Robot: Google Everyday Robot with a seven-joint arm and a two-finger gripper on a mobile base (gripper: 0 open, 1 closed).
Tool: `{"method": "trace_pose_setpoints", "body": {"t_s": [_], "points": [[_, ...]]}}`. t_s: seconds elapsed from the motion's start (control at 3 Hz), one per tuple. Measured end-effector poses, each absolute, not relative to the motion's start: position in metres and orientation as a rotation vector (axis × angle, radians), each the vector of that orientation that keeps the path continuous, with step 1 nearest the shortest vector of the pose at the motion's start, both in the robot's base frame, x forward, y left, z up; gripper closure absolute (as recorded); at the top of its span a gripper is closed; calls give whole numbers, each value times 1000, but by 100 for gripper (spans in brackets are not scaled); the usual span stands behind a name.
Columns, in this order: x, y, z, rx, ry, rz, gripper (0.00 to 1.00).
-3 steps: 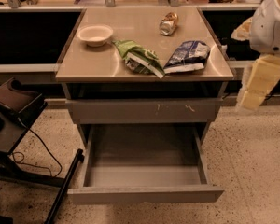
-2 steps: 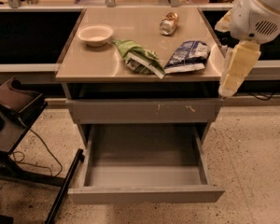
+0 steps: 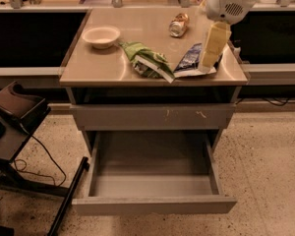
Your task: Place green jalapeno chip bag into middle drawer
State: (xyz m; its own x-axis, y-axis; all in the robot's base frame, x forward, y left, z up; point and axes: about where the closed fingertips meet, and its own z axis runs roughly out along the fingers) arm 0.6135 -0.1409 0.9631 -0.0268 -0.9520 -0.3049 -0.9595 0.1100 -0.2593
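Next, my gripper grips the green jalapeno chip bag at the crumpled middle (image 3: 146, 59), between the bag's white edge strip and its far end.
The green jalapeno chip bag (image 3: 146, 60) lies crumpled on the counter top, near its middle front, with a white edge strip toward the front. The middle drawer (image 3: 152, 181) is pulled wide open below, its grey floor bare. My gripper (image 3: 209, 58) hangs from the white arm at the upper right, over the right part of the counter, above the blue-and-white chip bag (image 3: 189, 61) and to the right of the green bag. It holds nothing that I can see.
A white bowl (image 3: 101, 36) sits at the counter's back left and a tipped can (image 3: 178, 24) at the back middle. The shut upper drawer front (image 3: 152, 116) bears white scratch marks. A dark stand with cables (image 3: 14, 117) is at the left on the floor.
My arm and gripper have moved left from beyond the counter's right edge to over the counter's right part, above the blue-and-white bag. The bags, bowl, can and drawer have not moved.
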Motion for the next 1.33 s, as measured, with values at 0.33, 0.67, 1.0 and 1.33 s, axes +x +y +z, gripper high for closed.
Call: {"method": "trace_pose_setpoints", "body": {"t_s": [0.33,0.67,1.0,1.33], "points": [[618,-139,965,-1849,1986,20,0],[623,-135,961,-1850,1965,36,0],[652,-87,939,-1952,1838,136,0],[683,-24,900,-2080,1702,274,0]]}}
